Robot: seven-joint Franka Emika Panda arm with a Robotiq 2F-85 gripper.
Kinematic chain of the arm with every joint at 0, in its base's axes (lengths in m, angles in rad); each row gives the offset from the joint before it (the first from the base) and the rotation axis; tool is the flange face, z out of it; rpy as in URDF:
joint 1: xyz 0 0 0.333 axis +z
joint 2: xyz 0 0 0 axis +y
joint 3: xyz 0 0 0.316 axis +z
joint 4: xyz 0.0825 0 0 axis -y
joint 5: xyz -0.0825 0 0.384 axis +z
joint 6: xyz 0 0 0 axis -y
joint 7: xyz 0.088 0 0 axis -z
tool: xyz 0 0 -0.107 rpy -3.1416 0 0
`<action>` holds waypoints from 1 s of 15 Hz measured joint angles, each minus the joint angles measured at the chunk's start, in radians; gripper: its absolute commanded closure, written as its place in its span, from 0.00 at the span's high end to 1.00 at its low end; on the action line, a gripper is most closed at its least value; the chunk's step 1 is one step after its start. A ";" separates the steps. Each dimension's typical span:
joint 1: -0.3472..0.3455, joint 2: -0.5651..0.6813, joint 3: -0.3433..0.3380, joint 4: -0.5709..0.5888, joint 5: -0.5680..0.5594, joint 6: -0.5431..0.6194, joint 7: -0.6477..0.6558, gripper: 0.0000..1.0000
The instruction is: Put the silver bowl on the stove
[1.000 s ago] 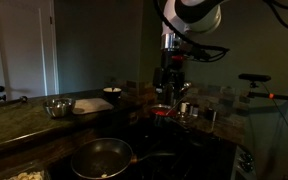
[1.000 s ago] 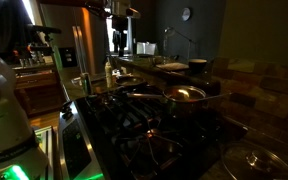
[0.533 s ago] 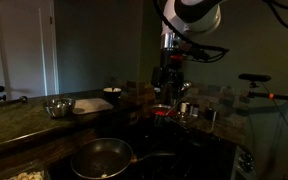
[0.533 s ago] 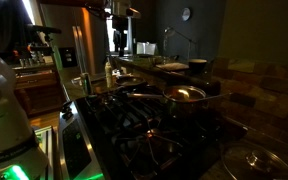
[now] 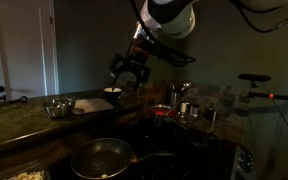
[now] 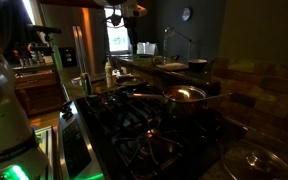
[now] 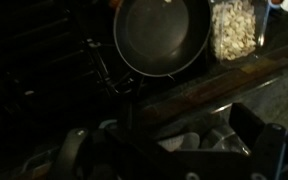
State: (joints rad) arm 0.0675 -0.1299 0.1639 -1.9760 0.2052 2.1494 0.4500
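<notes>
Next, I grip the silver bowl at the bowl's rim (image 5: pixel 72 100), on the side nearest the pale quilted pot holder.
The silver bowl (image 5: pixel 57 106) sits on the stone countertop at the left, beside a pale quilted pot holder. The stove (image 5: pixel 174 142) is the black cooktop in the middle, and it also shows in an exterior view (image 6: pixel 134 120). My gripper (image 5: pixel 124 70) hangs in the air to the right of the silver bowl and well above it, roughly over the small white bowl (image 5: pixel 112 92). It is open and empty. In the wrist view the gripper (image 7: pixel 169 150) is dark, with its jaws wide apart. I cannot make out the silver bowl there.
A wide dark frying pan (image 5: pixel 101 157) sits at the stove's near end, also in the wrist view (image 7: pixel 162 35). A jar of pale pieces (image 7: pixel 234 30) stands beside it. A red item (image 5: pixel 162 110) and metal cups (image 5: pixel 185 108) stand at the stove's far right.
The arm has swung left, away from above the red item on the stove's right side, toward the countertop. The gripper now hangs over the white bowl. The silver bowl has not moved.
</notes>
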 measured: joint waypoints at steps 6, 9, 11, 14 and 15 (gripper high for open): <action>0.026 0.231 0.026 0.261 -0.124 0.056 0.242 1.00; 0.028 0.246 0.022 0.277 -0.125 0.056 0.245 1.00; 0.039 0.250 0.006 0.279 -0.136 0.058 0.314 1.00; 0.067 0.302 -0.019 0.312 -0.218 0.098 0.503 1.00; 0.081 0.330 -0.026 0.333 -0.254 0.104 0.563 1.00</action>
State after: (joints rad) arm 0.1481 0.2004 0.1376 -1.6433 -0.0484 2.2530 1.0130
